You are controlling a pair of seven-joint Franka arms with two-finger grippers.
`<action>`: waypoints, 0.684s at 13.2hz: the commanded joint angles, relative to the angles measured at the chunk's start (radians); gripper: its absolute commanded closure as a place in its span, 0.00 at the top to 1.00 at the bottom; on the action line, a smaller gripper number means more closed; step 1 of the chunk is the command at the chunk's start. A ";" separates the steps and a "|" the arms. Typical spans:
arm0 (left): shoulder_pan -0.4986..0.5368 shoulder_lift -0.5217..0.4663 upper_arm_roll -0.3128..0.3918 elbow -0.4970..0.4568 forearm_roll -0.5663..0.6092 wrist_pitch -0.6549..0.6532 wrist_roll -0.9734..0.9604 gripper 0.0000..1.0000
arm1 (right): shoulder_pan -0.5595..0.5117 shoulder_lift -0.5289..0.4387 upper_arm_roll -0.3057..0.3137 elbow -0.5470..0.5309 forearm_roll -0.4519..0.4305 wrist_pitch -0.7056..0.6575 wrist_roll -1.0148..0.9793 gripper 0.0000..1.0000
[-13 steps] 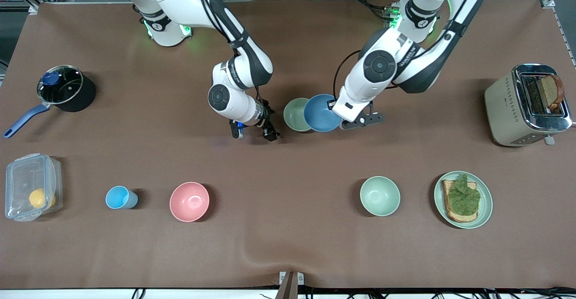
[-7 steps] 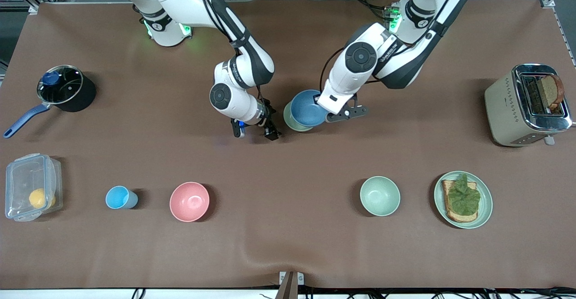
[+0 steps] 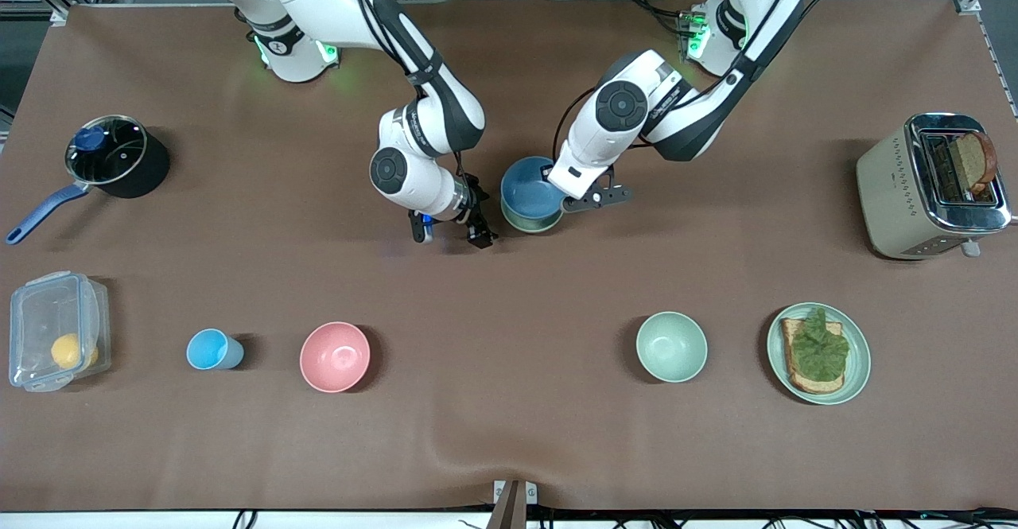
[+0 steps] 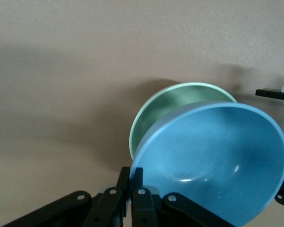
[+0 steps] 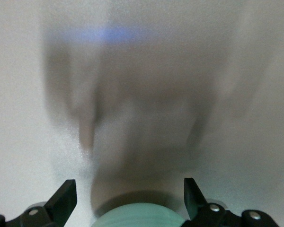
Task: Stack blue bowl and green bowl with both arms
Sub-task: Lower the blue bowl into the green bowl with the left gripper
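My left gripper needs to let go of the blue bowl inside the green bowl (image 3: pixel 531 206) (image 4: pixel 189 137) between my two grippers, nested snugly within the green bowl's rim.
The blue bowl (image 3: pixel 529 189) hangs tilted over the green bowl (image 3: pixel 522 227), covering most of it; only the green rim shows. My left gripper (image 3: pixel 566 204) is shut on the blue bowl's rim at the side toward the left arm's end. In the left wrist view the fingers (image 4: pixel 138 177) pinch the blue bowl (image 4: pixel 217 161), with the green bowl (image 4: pixel 175 106) under it. My right gripper (image 3: pixel 448 235) is open and empty, low over the table beside the green bowl. The green bowl's outer wall (image 5: pixel 139 215) shows between the right gripper's (image 5: pixel 128 187) spread fingers.
Nearer the front camera stand a mint-green bowl (image 3: pixel 671 346), a green plate (image 3: pixel 861 370) with toast, a pink bowl (image 3: pixel 335 356), a light-blue cup (image 3: pixel 211 349) and a clear box (image 3: pixel 56 330). A lidded pot (image 3: pixel 115 155) and a toaster (image 3: pixel 930 187) stand at the table's ends.
My left gripper has carried the blue bowl toward the right arm's end, from beside the green bowl to over it. The right arm has not moved.
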 commanded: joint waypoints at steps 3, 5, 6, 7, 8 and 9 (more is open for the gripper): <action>-0.015 0.029 0.002 -0.014 0.007 0.055 -0.017 0.00 | 0.009 0.008 -0.001 0.007 0.027 0.014 -0.003 1.00; -0.015 0.034 0.002 -0.012 0.007 0.058 -0.017 0.00 | 0.009 0.005 -0.001 0.011 0.027 0.012 -0.001 1.00; -0.016 0.040 0.003 -0.012 0.007 0.058 -0.017 0.00 | 0.009 0.006 -0.001 0.011 0.027 0.012 -0.001 1.00; -0.015 0.046 0.005 -0.012 0.017 0.061 -0.017 0.00 | 0.009 0.005 -0.001 0.010 0.027 0.012 -0.003 1.00; -0.015 0.049 0.006 -0.014 0.045 0.061 -0.018 0.00 | 0.009 0.005 -0.001 0.010 0.027 0.012 -0.003 1.00; -0.012 0.060 0.006 -0.014 0.051 0.061 -0.018 0.00 | 0.011 0.006 -0.001 0.010 0.027 0.012 -0.003 1.00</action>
